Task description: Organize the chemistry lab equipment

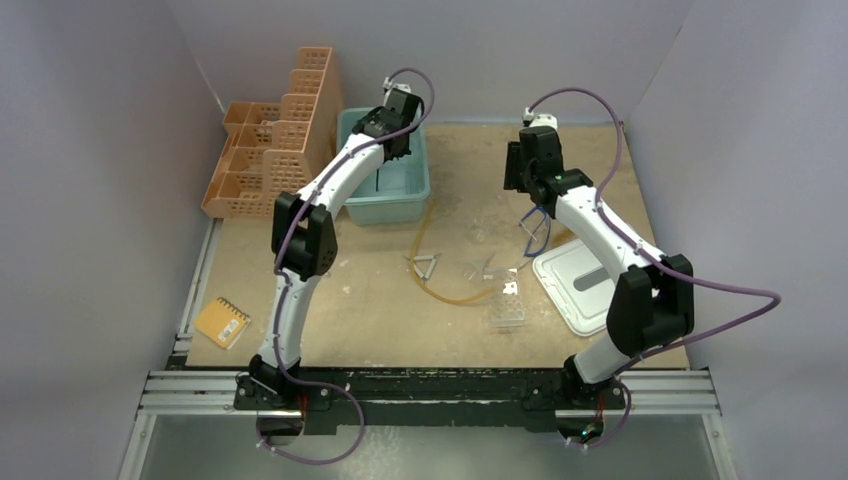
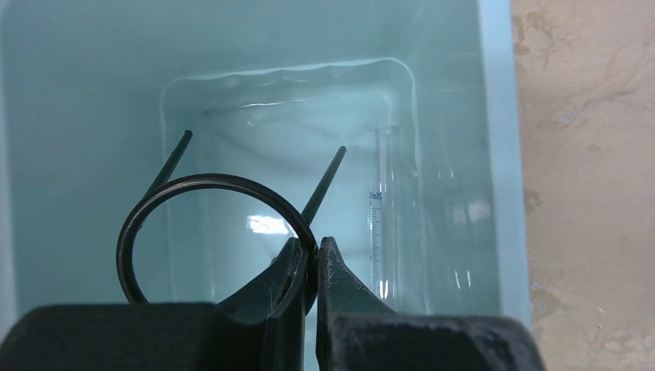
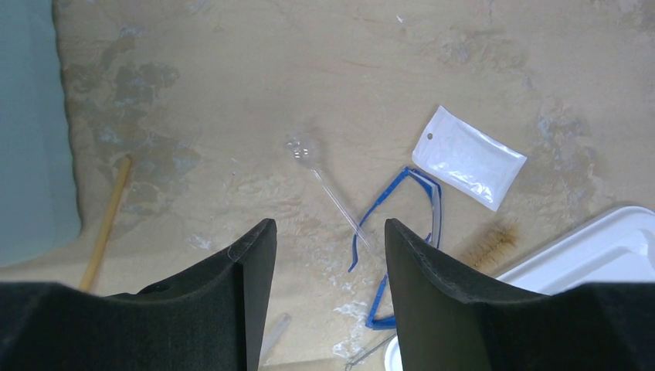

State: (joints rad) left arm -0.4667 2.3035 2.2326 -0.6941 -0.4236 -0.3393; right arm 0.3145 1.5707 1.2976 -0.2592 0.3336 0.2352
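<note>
My left gripper will set the black tripod stand down on the teal bin's bottom beside the graduated glass cylinder (image 1: 377, 164) (image 2: 270, 202).
My left gripper (image 2: 310, 246) is shut on the rim of the black tripod stand (image 2: 147, 209), holding it inside the teal bin (image 2: 77, 116). The stand's legs point down toward the bin floor. A clear graduated glass cylinder (image 2: 378, 224) lies in the bin beside it. My right gripper (image 3: 328, 228) hangs open and empty above the table. Below it lie a thin glass dropper (image 3: 334, 199) and the blue-framed goggles (image 3: 434, 202). From the top view, the wire triangle (image 1: 425, 265), amber hose (image 1: 450, 296) and clear tube rack (image 1: 507, 303) lie mid-table.
The orange lattice rack (image 1: 275, 150) stands left of the teal bin (image 1: 385, 215). A white tray (image 1: 580, 285) lies at the right, with a white pouch (image 3: 469, 157) and a bristle brush (image 3: 494, 243) near it. An orange notepad (image 1: 222, 322) lies at the front left.
</note>
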